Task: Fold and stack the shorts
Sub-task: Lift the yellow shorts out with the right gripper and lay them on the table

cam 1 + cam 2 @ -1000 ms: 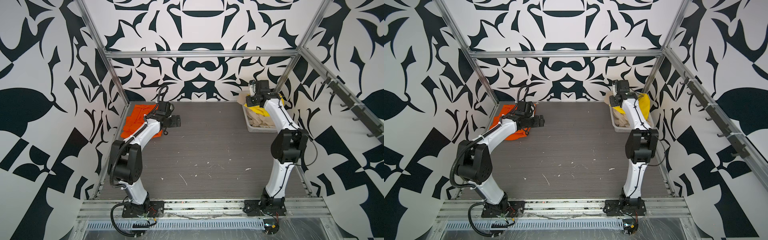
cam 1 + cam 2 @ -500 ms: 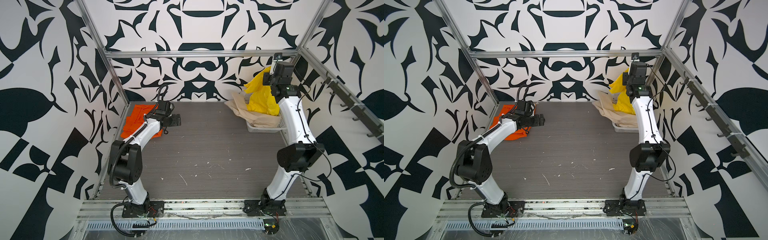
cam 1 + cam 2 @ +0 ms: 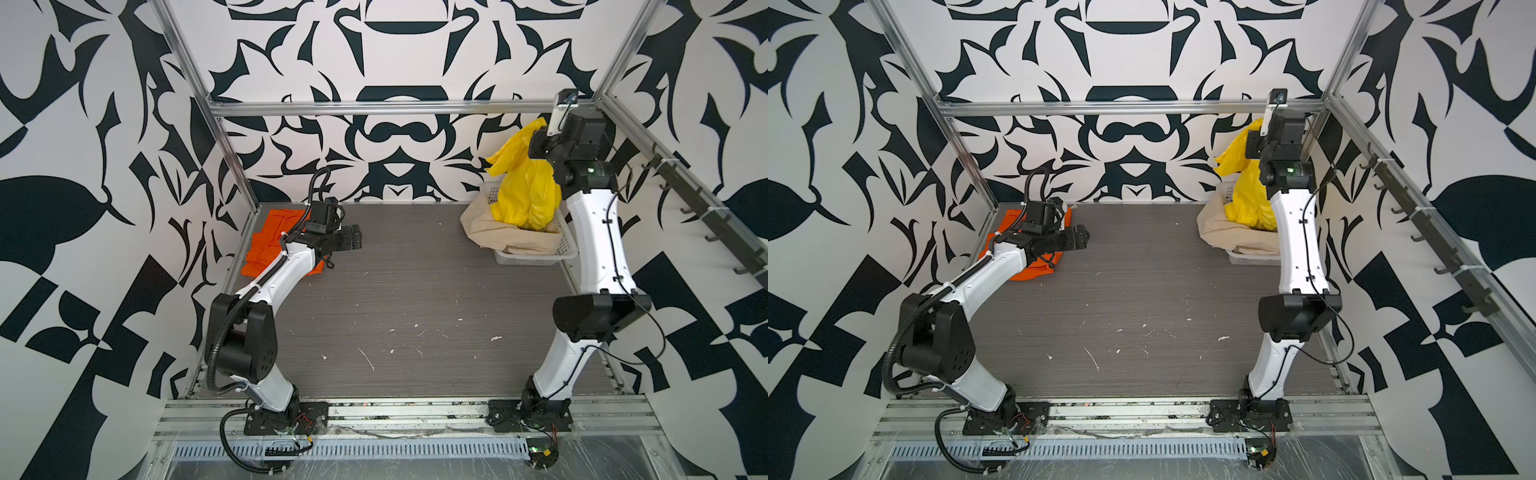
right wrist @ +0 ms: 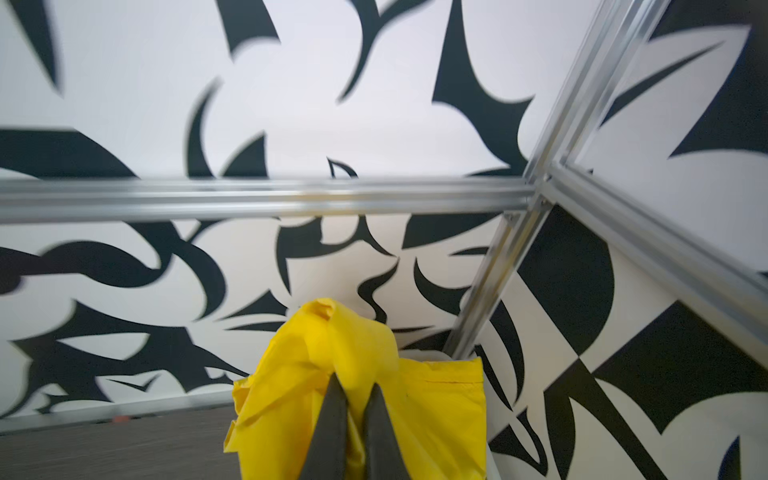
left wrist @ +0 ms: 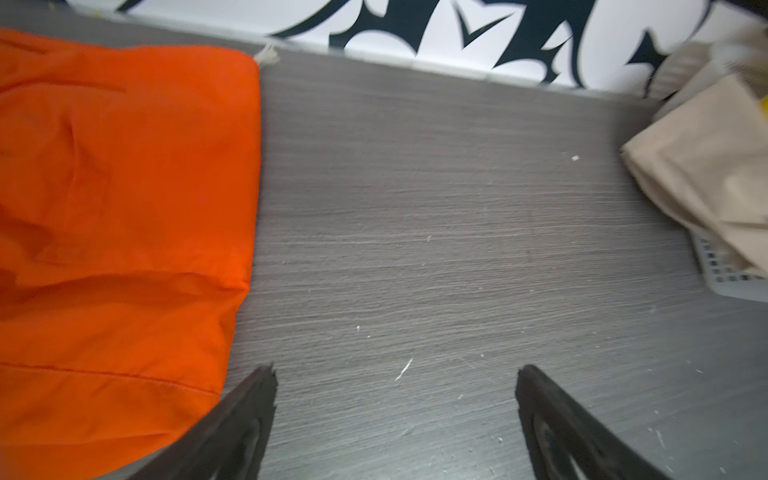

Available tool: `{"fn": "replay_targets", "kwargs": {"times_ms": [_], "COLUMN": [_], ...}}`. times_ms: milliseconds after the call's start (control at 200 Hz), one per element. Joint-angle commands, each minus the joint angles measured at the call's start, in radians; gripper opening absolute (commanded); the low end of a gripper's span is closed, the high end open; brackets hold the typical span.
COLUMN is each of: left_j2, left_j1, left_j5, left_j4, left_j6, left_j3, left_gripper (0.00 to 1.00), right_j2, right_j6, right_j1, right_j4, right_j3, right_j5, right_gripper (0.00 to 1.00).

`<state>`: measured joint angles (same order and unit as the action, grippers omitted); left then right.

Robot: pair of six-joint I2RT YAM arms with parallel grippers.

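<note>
My right gripper is going to release the yellow shorts on the bare grey table (image 3: 411,288) between the orange shorts and the basket.
The yellow shorts (image 3: 525,195) (image 3: 1246,199) hang in the air above the basket. My right gripper (image 3: 535,141) (image 3: 1251,143) (image 4: 357,380) is shut on a bunched top fold of them, high near the back right frame corner. The beige shorts (image 3: 498,235) (image 3: 1225,232) (image 5: 706,174) lie draped over the basket's near rim. The orange shorts (image 3: 266,245) (image 3: 1038,272) (image 5: 116,208) lie folded flat at the far left of the table. Beside their right edge my left gripper (image 3: 353,239) (image 3: 1081,240) (image 5: 395,386) hovers open over bare table, holding nothing.
The white perforated basket (image 3: 536,259) (image 3: 1254,259) (image 5: 723,278) stands at the back right against the wall. Aluminium frame bars (image 4: 266,199) run close behind my raised right gripper. Grey table (image 3: 415,299) lies between the two arms.
My right arm has risen from inside the basket, lifting the yellow shorts up out of it. The beige shorts now show draped over the rim. The left arm's elbow has shifted a little to the front left, while its gripper has stayed nearly put.
</note>
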<state>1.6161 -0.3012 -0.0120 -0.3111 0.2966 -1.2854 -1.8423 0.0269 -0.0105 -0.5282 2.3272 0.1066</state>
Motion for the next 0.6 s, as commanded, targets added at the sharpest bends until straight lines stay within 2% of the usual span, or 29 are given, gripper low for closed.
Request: {"fn": "replay_targets", "kwargs": {"times_ms": [0, 180, 400, 470, 595], "left_j2": [-0.067, -0.141, -0.211, -0.224, -0.244], "left_j1": [-0.002, -0.001, -0.002, -0.001, -0.002], "left_j5": [-0.073, -0.217, -0.408, -0.402, -0.277], "left_j4": [0.092, 0.216, 0.339, 0.335, 0.277], "left_j6": [-0.013, -0.054, -0.108, -0.117, -0.113], "left_j3": [0.038, 0.111, 0.18, 0.182, 0.175], "left_gripper": [0.94, 0.93, 0.92, 0.92, 0.92], "right_j2": [0.172, 0.294, 0.364, 0.37, 0.374], "right_j6": [-0.1, -0.233, -0.405, -0.471, -0.538], "right_j1": [0.01, 0.016, 0.027, 0.032, 0.07], "right_j4": [0.16, 0.218, 0.265, 0.296, 0.335], "right_j3": [0.07, 0.067, 0.065, 0.058, 0.0], "right_j5": [-0.209, -0.469, -0.756, -0.83, -0.889], "right_gripper": [0.0, 0.0, 0.0, 0.0, 0.0]}}
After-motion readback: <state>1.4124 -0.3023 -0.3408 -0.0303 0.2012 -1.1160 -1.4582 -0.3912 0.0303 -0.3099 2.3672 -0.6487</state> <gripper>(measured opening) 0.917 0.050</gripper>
